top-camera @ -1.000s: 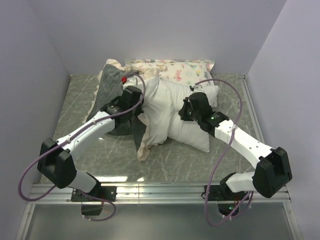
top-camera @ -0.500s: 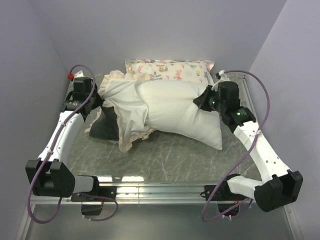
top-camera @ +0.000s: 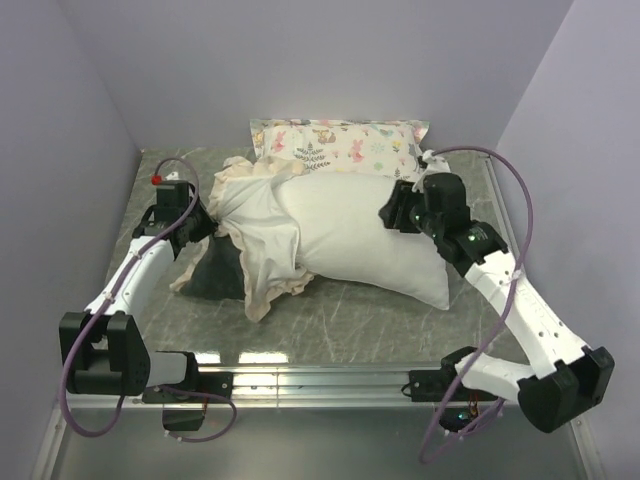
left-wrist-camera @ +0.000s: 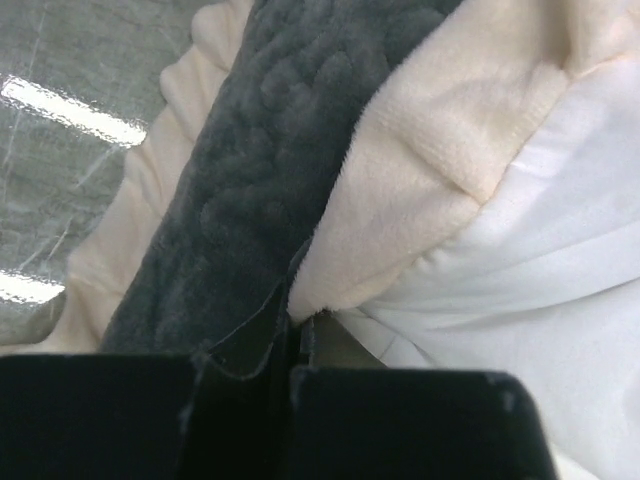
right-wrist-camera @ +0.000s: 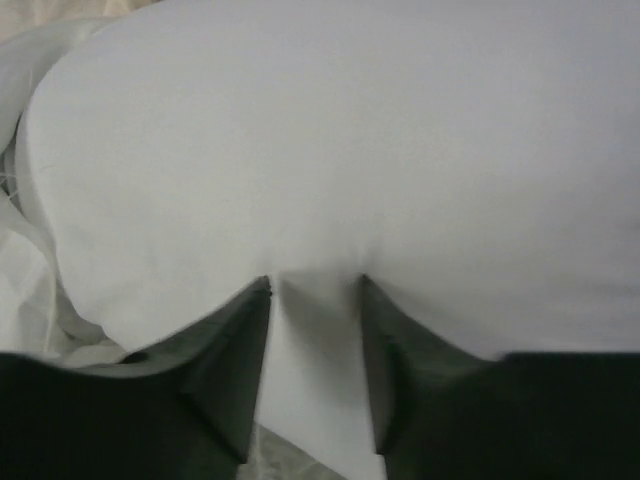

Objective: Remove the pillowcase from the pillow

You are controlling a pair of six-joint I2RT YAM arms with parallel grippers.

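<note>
The left gripper pinches the frill, with the pillow's end inside the pillowcase, so it should take the grey plush (left-wrist-camera: 295, 110) and pull while the right gripper holds the pillow.
The large white pillow (top-camera: 360, 235) lies across the table's middle, its left end still inside the pillowcase (top-camera: 255, 225). The case is bunched there, cream-white face outward, with dark grey plush (top-camera: 215, 272) and the ruffled frill hanging below. My left gripper (top-camera: 205, 215) is shut on the pillowcase's far-left bunch. The left wrist view shows grey plush (left-wrist-camera: 270, 170) and cream frill (left-wrist-camera: 440, 170) pinched at the left gripper (left-wrist-camera: 290, 345). My right gripper (top-camera: 392, 212) sits at the pillow's right end, open. In the right wrist view its tips (right-wrist-camera: 315, 285) stand apart against the pillow (right-wrist-camera: 330, 150).
A small pastel animal-print pillow (top-camera: 340, 142) lies against the back wall, just behind the white pillow. Purple walls close in the left, back and right sides. Bare marbled table (top-camera: 350, 320) shows in front of the pillow, ahead of the metal rail at the near edge.
My right gripper's jaws have parted and released the pillow's right end. The left gripper, still holding the pillowcase, shifted out to the left, and the pillow settled lower on the table.
</note>
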